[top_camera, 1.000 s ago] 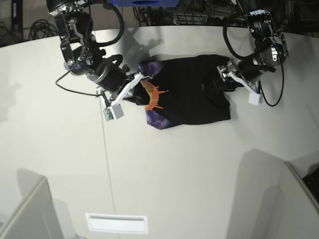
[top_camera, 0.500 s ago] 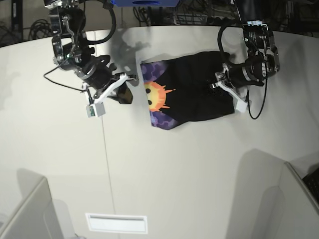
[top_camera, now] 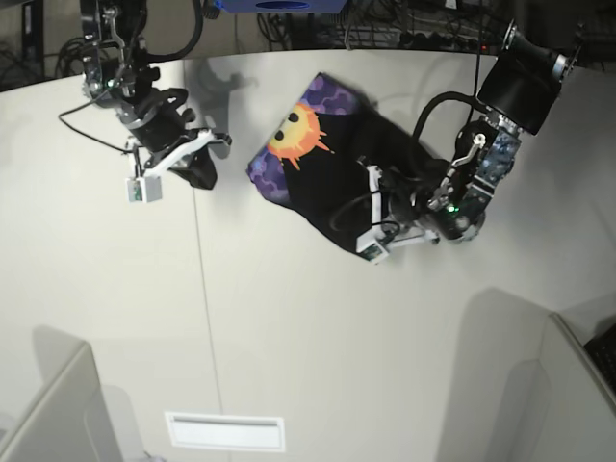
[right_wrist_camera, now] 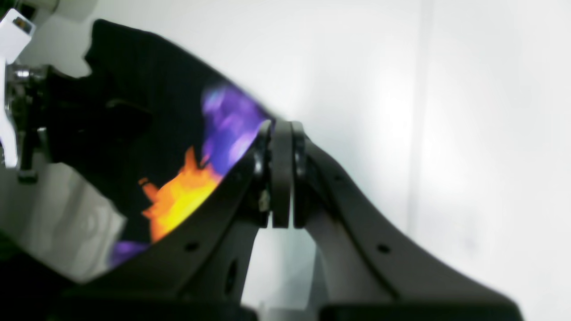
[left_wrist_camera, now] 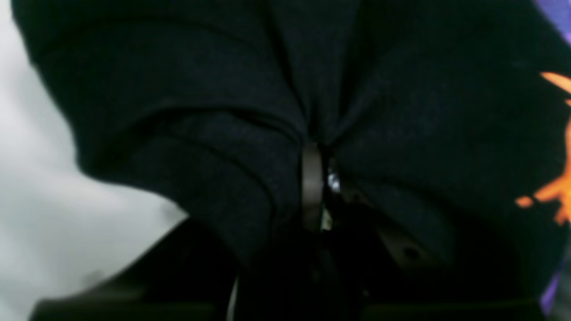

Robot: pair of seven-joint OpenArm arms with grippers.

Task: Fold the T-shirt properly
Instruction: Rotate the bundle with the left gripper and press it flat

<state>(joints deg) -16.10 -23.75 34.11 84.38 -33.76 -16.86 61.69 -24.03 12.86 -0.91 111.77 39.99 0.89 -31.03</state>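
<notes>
The robot's left gripper will let go of the T-shirt's black fold, now at the shirt's lower part, on the bare white table [top_camera: 284,237] just in front of the purple print.
The T-shirt [top_camera: 332,164] lies bunched and slanted on the white table [top_camera: 318,337], black with an orange sun face [top_camera: 295,135] on purple print at its upper left. My left gripper [top_camera: 371,212] sits at the shirt's lower right part, shut on a fold of black cloth. In the left wrist view the T-shirt [left_wrist_camera: 223,111] wraps around the left gripper [left_wrist_camera: 319,151]. My right gripper [top_camera: 204,175] hovers left of the shirt, apart from it. In the right wrist view the right gripper [right_wrist_camera: 281,129] is shut with nothing in it, the T-shirt [right_wrist_camera: 178,191] behind it.
A thin seam [top_camera: 204,289] runs down the table. A white slot plate [top_camera: 226,431] lies near the front edge. Grey partitions stand at the lower left [top_camera: 48,414] and lower right [top_camera: 568,385]. Cables and a blue object [top_camera: 279,5] sit beyond the far edge.
My left gripper shut on the shirt's right part and swung toward the middle, turning the shirt so the sun face moved up. My right arm drew away to the left.
</notes>
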